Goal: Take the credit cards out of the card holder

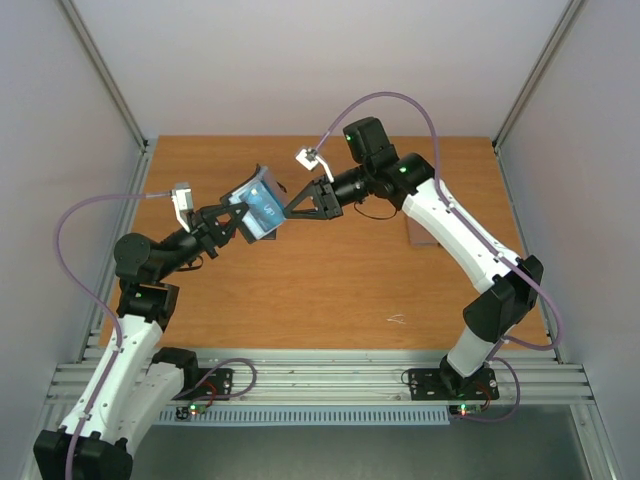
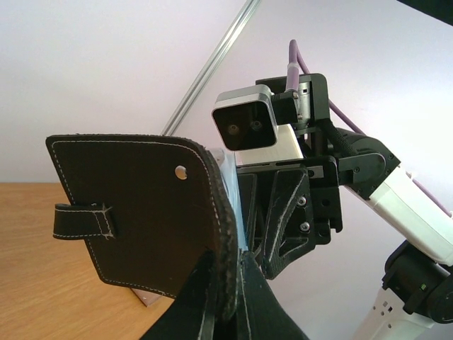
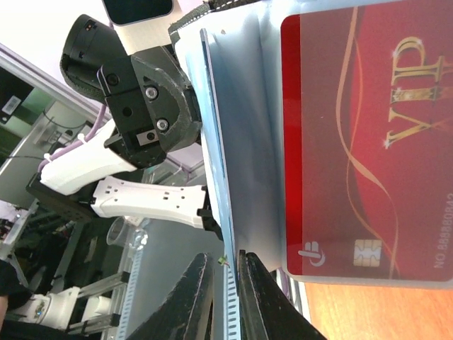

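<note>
My left gripper needs to release the card holder on the bare wooden table (image 1: 294,281) between the arms, a little before the metal rail.
The card holder (image 1: 252,212) is held up in the air above the table, black outside with a small loop (image 2: 81,220) and pale blue-grey pockets (image 3: 244,134) inside. My left gripper (image 1: 238,222) is shut on its lower edge; in the left wrist view the left gripper (image 2: 237,283) pinches the black leather (image 2: 141,205). A dark red credit card (image 3: 354,142) sits in a pocket. My right gripper (image 1: 291,208) meets the holder from the right. In the right wrist view the right gripper (image 3: 225,283) has the thin edge of a blue credit card (image 3: 216,142) between its fingers.
A brown flat piece (image 1: 420,236) lies on the wooden table (image 1: 330,290) under the right arm. Grey walls stand on three sides. A slotted metal rail (image 1: 320,380) runs along the near edge by the arm bases.
</note>
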`<state>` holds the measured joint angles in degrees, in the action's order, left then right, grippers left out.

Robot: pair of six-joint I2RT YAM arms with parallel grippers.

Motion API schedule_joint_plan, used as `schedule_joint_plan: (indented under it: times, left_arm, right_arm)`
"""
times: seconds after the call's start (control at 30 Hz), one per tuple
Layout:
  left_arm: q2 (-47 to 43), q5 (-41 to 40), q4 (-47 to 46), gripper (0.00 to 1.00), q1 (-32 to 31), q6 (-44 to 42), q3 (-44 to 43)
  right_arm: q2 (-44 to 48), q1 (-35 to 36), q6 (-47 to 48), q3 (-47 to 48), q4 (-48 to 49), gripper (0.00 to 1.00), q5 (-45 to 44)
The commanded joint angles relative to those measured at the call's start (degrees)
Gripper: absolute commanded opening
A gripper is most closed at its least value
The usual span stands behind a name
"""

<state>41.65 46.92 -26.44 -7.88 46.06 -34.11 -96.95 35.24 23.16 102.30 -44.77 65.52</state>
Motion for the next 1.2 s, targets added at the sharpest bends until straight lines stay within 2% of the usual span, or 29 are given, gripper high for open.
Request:
schedule_joint_plan:
  times: [0.0, 0.13, 0.77, 0.9, 1.0, 1.1, 1.17]
  left_arm:
    - [-0.2, -0.8, -3.0, 0.00, 0.3, -0.9, -0.8]
    - [-0.3, -0.6, -2.7, 0.00, 0.3, -0.9, -0.6]
    - [-0.7, -1.4, 1.0, 0.04, 0.3, -0.8, 0.4]
    - [-0.8, -3.3, 3.3, 0.00, 0.3, -1.9, 0.4]
    - [-1.9, -14.5, 13.3, 0.00, 0.4, -7.4, -0.4]
    - [-2.9, -35.6, 28.3, 0.00, 0.6, -13.4, -1.0]
    - [-2.7, -41.4, 31.4, 0.00, 1.4, -18.5, -0.5]
  right_arm:
    - [1.0, 1.0, -0.2, -0.4, 1.5, 0.10, -0.2]
    - [1.7, 0.8, 0.6, -0.8, 1.6, 0.01, -1.1]
    - [4.9, -5.7, -0.2, -1.4, 1.7, 0.01, -6.0]
    - [4.7, -6.6, 1.4, -0.1, -1.3, 0.01, -8.5]
    - [3.2, -9.2, 6.5, 3.8, -8.8, 0.01, -11.2]
    - [-2.3, -10.0, 14.2, 12.1, -21.9, 0.01, -20.1]
    - [-7.5, -9.2, 19.2, 19.1, -30.1, 0.01, -24.8]
